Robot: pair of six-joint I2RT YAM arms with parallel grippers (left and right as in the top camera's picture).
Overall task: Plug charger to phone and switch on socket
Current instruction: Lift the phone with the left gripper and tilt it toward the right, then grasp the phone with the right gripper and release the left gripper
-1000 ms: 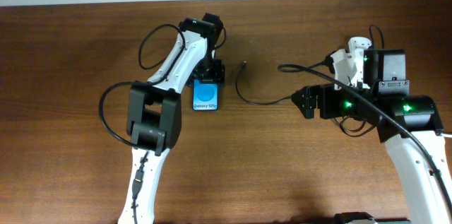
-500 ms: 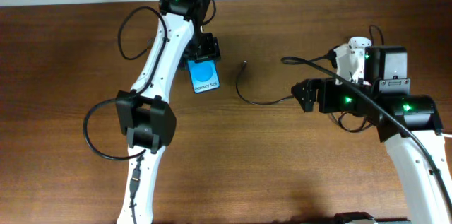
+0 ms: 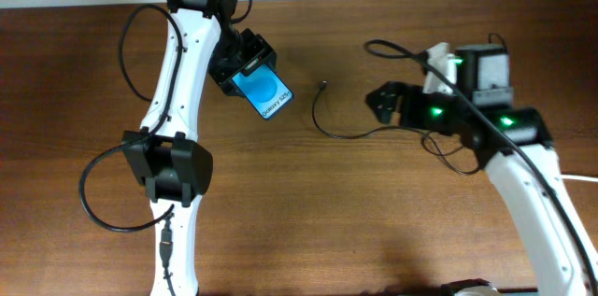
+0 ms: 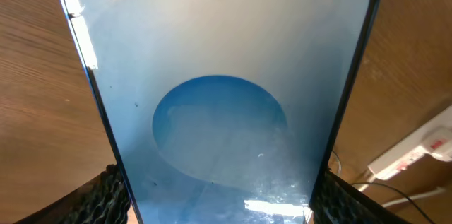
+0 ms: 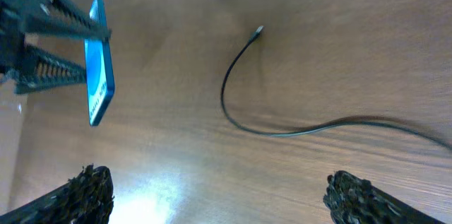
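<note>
I am holding the phone crosswise by its long edges in my left gripper, so next I take the phone's lettered end [image 3: 277, 105] with my right gripper and turn it before I take the charger.
My left gripper [image 3: 249, 72] is shut on the phone [image 3: 266, 93] and holds it off the table, tilted. In the left wrist view the phone's blue screen [image 4: 219, 97] fills the frame between my fingers [image 4: 219, 199]. The charger [image 3: 318, 123], a thin black cable, lies on the wood with its plug tip [image 3: 323, 82] right of the phone. In the right wrist view the cable [image 5: 282, 131] and its tip [image 5: 259, 31] lie ahead, with the phone [image 5: 99, 61] edge-on at left. My right gripper [image 3: 381, 105] [image 5: 226, 196] is open and empty. The socket [image 4: 417, 155] shows only in the left wrist view.
A brown wooden table [image 3: 374, 231] runs to a pale wall strip at the back. The right arm [image 3: 476, 119] covers the table's right side. A white cord [image 3: 587, 180] shows at the right edge.
My left gripper has lifted the phone, carried it back and left, and turned it askew. My right gripper has moved left toward the cable.
</note>
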